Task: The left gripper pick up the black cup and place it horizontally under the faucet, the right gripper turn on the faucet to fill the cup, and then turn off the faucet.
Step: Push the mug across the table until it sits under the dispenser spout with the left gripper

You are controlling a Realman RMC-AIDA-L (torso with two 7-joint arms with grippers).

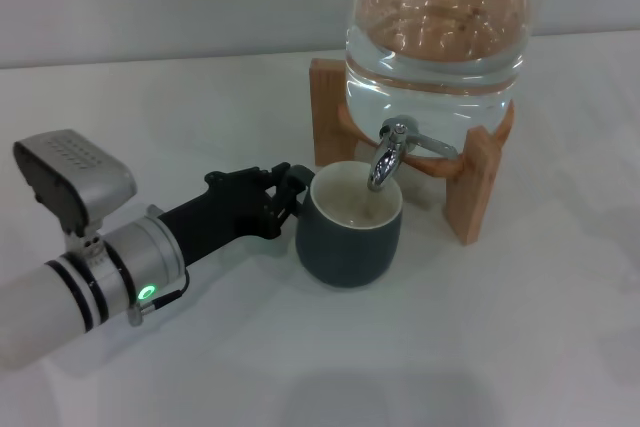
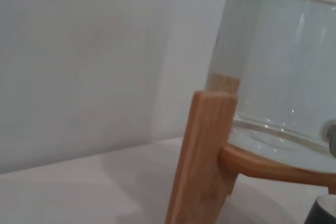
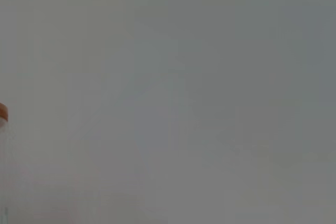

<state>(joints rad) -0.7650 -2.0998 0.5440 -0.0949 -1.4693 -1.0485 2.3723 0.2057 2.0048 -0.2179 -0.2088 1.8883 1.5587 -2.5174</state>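
Observation:
Next, my left gripper sets the black cup, now upright below the faucet, on the white table (image 1: 371, 282) just below the chrome faucet's spout.
The black cup (image 1: 350, 237) is held slightly tilted just above the white table with its cream inside showing, directly below the faucet (image 1: 388, 155). The chrome faucet sticks out of the front of the clear water jar (image 1: 435, 37). My left gripper (image 1: 290, 192) reaches in from the left, and its black fingers are closed around the cup's handle, which they hide. In the left wrist view a corner of the cup and a sliver of the faucet (image 2: 332, 135) show. My right gripper is out of view.
The jar rests on a wooden stand (image 1: 480, 182), which also shows in the left wrist view (image 2: 202, 156) close ahead. The white table (image 1: 520, 347) extends in front and to the right. The right wrist view shows a blank wall and a bit of the jar's orange lid (image 3: 2, 113).

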